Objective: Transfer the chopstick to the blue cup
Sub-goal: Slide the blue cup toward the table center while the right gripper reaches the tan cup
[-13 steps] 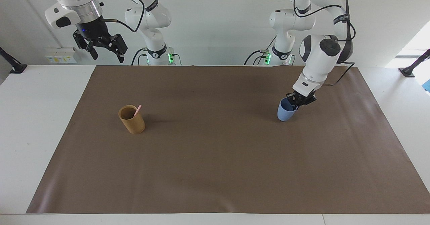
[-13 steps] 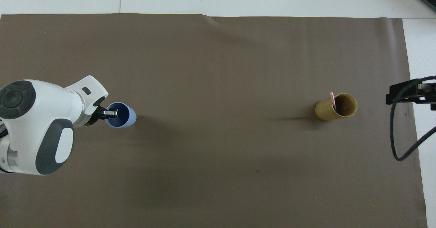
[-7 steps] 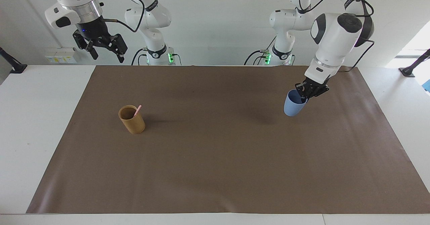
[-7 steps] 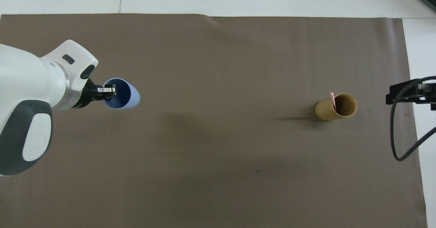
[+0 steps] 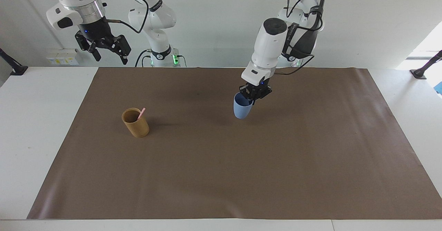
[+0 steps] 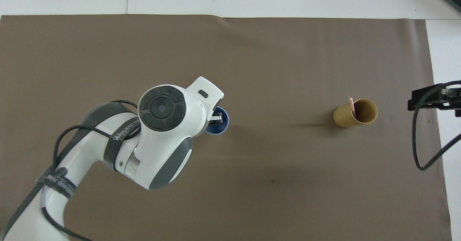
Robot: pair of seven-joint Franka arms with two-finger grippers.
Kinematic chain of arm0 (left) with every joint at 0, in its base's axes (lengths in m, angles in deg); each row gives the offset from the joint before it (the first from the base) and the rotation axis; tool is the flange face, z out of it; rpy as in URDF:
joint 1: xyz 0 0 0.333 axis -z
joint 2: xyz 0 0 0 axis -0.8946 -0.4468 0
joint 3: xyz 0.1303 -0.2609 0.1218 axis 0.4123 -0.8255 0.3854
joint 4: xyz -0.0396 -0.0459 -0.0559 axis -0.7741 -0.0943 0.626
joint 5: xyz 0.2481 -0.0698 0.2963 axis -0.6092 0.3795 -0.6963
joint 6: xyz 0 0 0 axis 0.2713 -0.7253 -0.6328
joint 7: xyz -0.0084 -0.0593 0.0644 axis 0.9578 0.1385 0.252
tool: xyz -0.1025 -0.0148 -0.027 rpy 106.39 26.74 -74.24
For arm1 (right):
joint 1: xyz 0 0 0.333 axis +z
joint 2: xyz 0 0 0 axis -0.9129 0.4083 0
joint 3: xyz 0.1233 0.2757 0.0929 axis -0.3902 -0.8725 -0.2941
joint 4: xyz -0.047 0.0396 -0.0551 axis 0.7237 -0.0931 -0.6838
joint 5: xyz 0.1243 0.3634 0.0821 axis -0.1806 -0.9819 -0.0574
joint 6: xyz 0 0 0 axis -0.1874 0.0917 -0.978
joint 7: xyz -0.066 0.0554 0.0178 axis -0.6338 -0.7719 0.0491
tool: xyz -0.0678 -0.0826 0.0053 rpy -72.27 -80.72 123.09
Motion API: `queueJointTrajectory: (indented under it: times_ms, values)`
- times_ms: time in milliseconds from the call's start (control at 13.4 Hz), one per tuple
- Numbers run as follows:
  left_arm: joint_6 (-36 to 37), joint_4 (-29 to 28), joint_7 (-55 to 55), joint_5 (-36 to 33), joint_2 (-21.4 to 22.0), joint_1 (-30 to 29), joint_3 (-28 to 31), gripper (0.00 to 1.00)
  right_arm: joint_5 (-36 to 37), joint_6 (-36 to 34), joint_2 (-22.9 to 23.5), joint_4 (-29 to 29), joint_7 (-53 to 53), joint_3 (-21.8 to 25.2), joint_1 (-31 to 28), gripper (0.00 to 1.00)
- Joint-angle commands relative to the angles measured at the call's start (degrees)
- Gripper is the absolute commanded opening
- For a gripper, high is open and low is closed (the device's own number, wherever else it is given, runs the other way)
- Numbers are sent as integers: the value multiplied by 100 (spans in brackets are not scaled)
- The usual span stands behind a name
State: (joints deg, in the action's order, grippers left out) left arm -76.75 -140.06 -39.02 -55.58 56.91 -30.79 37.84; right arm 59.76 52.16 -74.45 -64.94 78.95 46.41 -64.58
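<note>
The pale pink chopstick's upper end (image 6: pixel 351 100) sticks out above the tan cup's rim, and my right gripper should go there next and close on it.
My left gripper (image 5: pixel 253 93) (image 6: pixel 217 117) is shut on the rim of the blue cup (image 5: pixel 242 109) (image 6: pixel 220 126) and carries it upright over the middle of the brown mat. The pale pink chopstick (image 5: pixel 141 113) (image 6: pixel 351 106) leans inside the tan cup (image 5: pixel 135 123) (image 6: pixel 354 113), which stands on the mat toward the right arm's end of the table. My right gripper (image 5: pixel 107 50) hangs open high in the air above the table edge at its own end, waiting; only its black body (image 6: pixel 434 97) shows in the overhead view.
A brown mat (image 5: pixel 221 175) (image 6: pixel 288 61) covers most of the white table (image 5: pixel 38 120). Both arm bases stand along the robots' edge of the table.
The left arm lifted the blue cup off the mat at its own end and swung it to the middle of the mat, toward the tan cup. The right arm stayed still.
</note>
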Motion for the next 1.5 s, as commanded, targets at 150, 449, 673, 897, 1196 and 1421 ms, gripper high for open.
queueJointTrajectory:
  times_ms: [150,449,673,897,1196,1421]
  values:
    - [-291,-314,21,57,110,265,110,0,-35,96,-144,-184,-133,-38,-80,100]
    - [-677,-430,205,57,-118,450,119,0,-26,78,-144,-184,-150,-29,-80,100]
    - [-748,-456,546,57,-110,486,110,0,-26,78,-144,-184,-116,-29,-71,100]
    - [-836,-447,628,57,-232,539,110,0,0,287,-152,-332,-142,-38,-71,100]
    - [-977,-658,698,57,-189,591,110,1,158,1385,-65,-1018,-124,-46,26,100]
    - [-1003,-719,698,57,-180,556,110,8,395,1843,427,-1002,-98,-108,52,100]
